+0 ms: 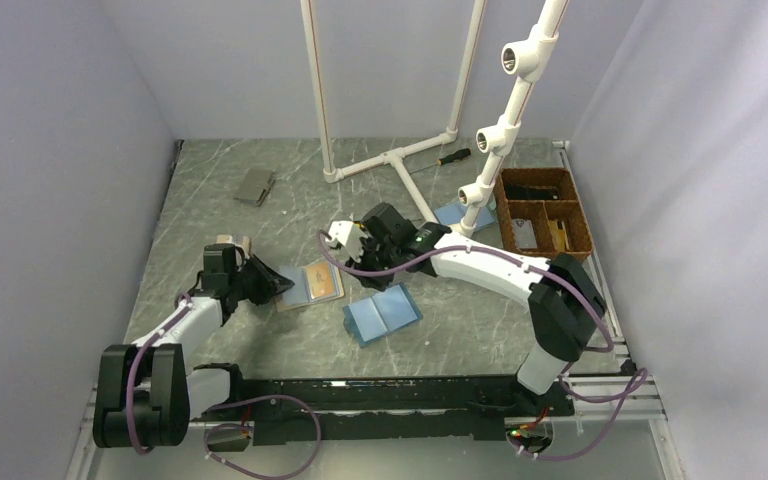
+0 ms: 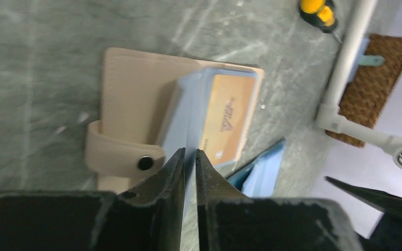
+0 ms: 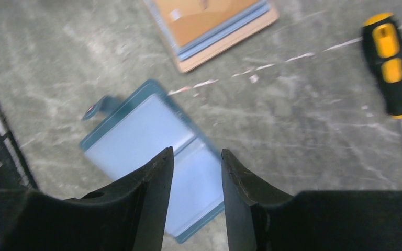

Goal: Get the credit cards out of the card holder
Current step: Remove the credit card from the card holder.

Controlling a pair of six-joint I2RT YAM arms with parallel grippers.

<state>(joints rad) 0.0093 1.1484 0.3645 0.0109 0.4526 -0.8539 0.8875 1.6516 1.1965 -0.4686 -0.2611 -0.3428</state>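
The robot's left gripper pinches the blue-grey inner panel, so it should open and take the orange credit card's edge (image 2: 209, 116) while the right gripper steadies the card holder.
The card holder (image 1: 305, 287) lies open on the table, tan outside with blue-grey panels inside. An orange credit card (image 1: 323, 281) sits in its right panel, and shows in the left wrist view (image 2: 227, 117) too. My left gripper (image 1: 278, 284) is shut on the thin blue-grey inner panel (image 2: 186, 120) of the holder, fingertips (image 2: 175, 159) tight on its edge. The holder's tan strap with a snap (image 2: 145, 163) lies left of the jaws. My right gripper (image 1: 345, 245) is open and empty, above the table over the light-blue bifold (image 3: 152, 136). The holder's corner shows at the top of the right wrist view (image 3: 209, 23).
The light-blue bifold (image 1: 382, 314) lies open just right of the card holder. A small grey wallet (image 1: 255, 186) lies at the back left. A white PVC pipe frame (image 1: 400, 155), a yellow-handled screwdriver (image 3: 390, 63) and a brown wicker basket (image 1: 542, 210) stand at the back right.
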